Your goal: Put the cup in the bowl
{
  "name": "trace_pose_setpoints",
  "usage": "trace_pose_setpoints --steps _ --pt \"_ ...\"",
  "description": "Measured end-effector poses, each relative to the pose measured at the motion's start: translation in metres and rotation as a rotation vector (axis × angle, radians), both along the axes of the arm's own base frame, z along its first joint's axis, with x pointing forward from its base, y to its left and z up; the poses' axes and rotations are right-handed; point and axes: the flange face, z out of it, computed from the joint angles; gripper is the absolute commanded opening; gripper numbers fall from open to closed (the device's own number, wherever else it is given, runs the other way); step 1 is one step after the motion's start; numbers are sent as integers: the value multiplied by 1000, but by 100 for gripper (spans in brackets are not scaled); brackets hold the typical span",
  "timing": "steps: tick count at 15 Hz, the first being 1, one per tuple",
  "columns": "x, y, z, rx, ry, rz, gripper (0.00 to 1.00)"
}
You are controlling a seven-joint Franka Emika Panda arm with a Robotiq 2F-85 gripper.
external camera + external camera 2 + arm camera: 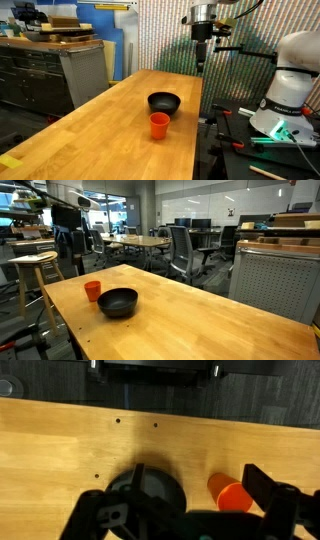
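Observation:
The robot's gripper needs to close around the upper sides of the orange-red cup [159,121] [227,490], just below the cup's rim, with its fingers on the outside.
A small orange-red cup [159,125] stands upright on the wooden table, right beside a shallow black bowl [165,102]. Both exterior views show them; the cup [92,290] and the bowl [118,303] sit close together, near touching. My gripper [204,48] hangs high above the table, almost over the bowl, and is empty. It also shows at the far left in an exterior view [68,240]. In the wrist view the open fingers [195,470] frame the bowl [150,488] and the cup [230,493] far below.
The wooden table [110,130] is long, with its edge close to the cup. A robot base and cables [285,110] stand beside it. A grey cabinet [85,70] is at the back; a wooden stool [35,265] stands off the table's end.

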Motion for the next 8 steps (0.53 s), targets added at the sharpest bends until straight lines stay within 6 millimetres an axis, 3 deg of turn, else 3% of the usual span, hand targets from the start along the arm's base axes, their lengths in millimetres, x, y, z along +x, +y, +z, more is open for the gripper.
trace_pose_setpoints --steps 5,8 --pt "0 0 0 0 0 0 100" --pt "3 4 -10 -8 8 0 100"
